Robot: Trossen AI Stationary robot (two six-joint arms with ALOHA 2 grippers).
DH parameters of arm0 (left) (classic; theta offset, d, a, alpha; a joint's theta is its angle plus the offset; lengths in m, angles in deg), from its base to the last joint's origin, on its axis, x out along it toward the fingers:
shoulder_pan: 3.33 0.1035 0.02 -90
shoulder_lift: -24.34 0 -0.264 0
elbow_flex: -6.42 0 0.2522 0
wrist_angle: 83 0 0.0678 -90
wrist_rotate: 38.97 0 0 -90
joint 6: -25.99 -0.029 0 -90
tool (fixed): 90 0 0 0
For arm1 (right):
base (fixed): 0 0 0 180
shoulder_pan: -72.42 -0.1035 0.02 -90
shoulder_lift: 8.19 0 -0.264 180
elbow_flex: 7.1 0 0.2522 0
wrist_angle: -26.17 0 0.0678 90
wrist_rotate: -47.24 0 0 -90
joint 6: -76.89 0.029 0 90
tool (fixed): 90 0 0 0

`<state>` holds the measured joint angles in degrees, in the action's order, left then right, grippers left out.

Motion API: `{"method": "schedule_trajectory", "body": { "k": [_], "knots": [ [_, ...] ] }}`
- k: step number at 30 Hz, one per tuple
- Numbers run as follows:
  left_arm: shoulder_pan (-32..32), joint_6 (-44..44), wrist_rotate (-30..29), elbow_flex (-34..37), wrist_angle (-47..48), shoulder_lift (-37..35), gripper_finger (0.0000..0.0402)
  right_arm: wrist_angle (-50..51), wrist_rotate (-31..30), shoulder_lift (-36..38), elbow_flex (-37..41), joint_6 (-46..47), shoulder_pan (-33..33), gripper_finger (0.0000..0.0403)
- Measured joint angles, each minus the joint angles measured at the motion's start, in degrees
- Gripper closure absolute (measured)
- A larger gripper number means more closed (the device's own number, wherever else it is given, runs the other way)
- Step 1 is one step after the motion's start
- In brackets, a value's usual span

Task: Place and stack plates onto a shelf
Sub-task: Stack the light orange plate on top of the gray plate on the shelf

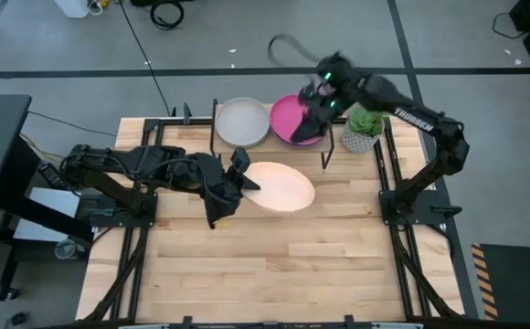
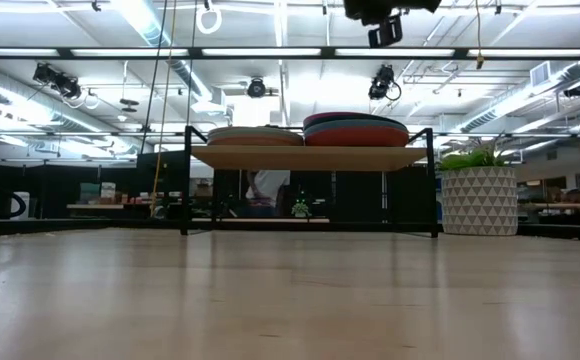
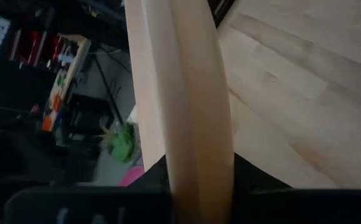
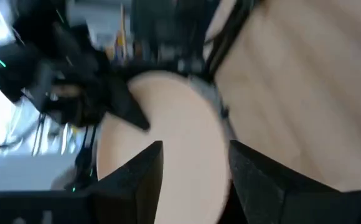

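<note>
Next, my left gripper lets go of the cream plate on top of the grey plate on the shelf [image 1: 245, 122], beside the magenta stack.
My left gripper [image 1: 239, 183] is shut on a cream plate [image 1: 279, 185] held in front of the shelf [image 1: 274, 144]. The low view does not show this plate. The shelf [image 2: 310, 157] carries two stacks: a grey-topped one [image 1: 242, 122] on its left and a magenta-topped one [image 1: 288, 117] on its right, with orange-red and dark teal rims [image 2: 355, 133] beneath. My right gripper [image 1: 312, 114] hovers open above the magenta stack, touching nothing. Its wrist view looks past the open fingers [image 4: 193, 162] at the cream plate [image 4: 168, 143]. My left gripper [image 3: 199, 180] pinches the cream plate by its rim [image 3: 196, 143], on the side toward the table's left. It comes roughly level from the left. The plate's rim [image 1: 247, 183] runs between the two fingers, and the plate appears lifted clear of the table.
A white patterned pot with a green plant [image 1: 364, 128] stands just right of the shelf [image 2: 478, 195]. The shelf's black legs [image 2: 185, 185] stand on the tabletop, and bare tabletop [image 1: 274, 265] stretches toward the near edge.
</note>
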<state>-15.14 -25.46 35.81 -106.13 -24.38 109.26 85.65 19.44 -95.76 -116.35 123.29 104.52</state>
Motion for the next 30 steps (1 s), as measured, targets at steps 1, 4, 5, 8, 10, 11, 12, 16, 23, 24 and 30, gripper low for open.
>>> {"method": "schedule_trajectory", "body": {
  "k": [1, 4, 5, 8, 10, 11, 12, 16, 23, 24, 30],
  "knots": [
    [0.1, 0.5, -0.8, 0.0, 0.5, -0.4, 0.0342, 0.2, -1.0, 0.4, -1.1, -0.1, 1.5, 0.0213],
    [0.7, 2.7, -4.4, 0.0, 2.2, -1.3, 0.0341, 0.3, -4.6, 2.2, -3.8, -1.1, 5.7, 0.0213],
    [1.2, 3.3, -5.7, -0.1, 2.9, -1.6, 0.034, 0.4, -5.8, 3.0, -4.7, -1.5, 7.0, 0.0213],
    [3.4, 7.7, -8.1, 0.0, 7.8, -2.4, 0.034, 0.5, -10.4, 5.5, -6.7, -3.3, 9.9, 0.0213],
    [5.5, 11.2, -8.1, 0.0, 11.8, -3.0, 0.034, 0.6, -14.2, 7.4, -7.5, -4.5, 11.1, 0.0213],
    [6.8, 12.9, -8.3, 0.1, 14.2, -3.2, 0.034, 0.6, -16.2, 8.5, -7.6, -4.9, 11.4, 0.0213],
    [8.3, 14.3, -8.6, 0.1, 14.9, -3.3, 0.034, 0.7, -17.9, 9.6, -7.6, -5.4, 11.8, 0.0213],
    [14.6, 16.8, -9.6, 0.1, 18.3, -3.3, 0.0345, 2.3, -22.1, 13.0, -7.6, -7.8, 12.4, 0.0213],
    [24.2, 15.3, -9.1, 3.3, 15.2, -2.3, 0.0344, 9.9, -28.5, 16.9, -7.6, -12.7, 10.6, 0.0213],
    [25.2, 14.9, -9.1, 4.3, 14.4, -2.1, 0.0344, 11.0, -29.9, 17.3, -7.6, -13.6, 10.1, 0.0213],
    [28.7, 11.7, -11.0, 12.8, 9.1, -1.1, 0.0343, 13.7, -35.0, 19.0, -7.6, -15.7, 6.4, 0.0213]
  ]
}}
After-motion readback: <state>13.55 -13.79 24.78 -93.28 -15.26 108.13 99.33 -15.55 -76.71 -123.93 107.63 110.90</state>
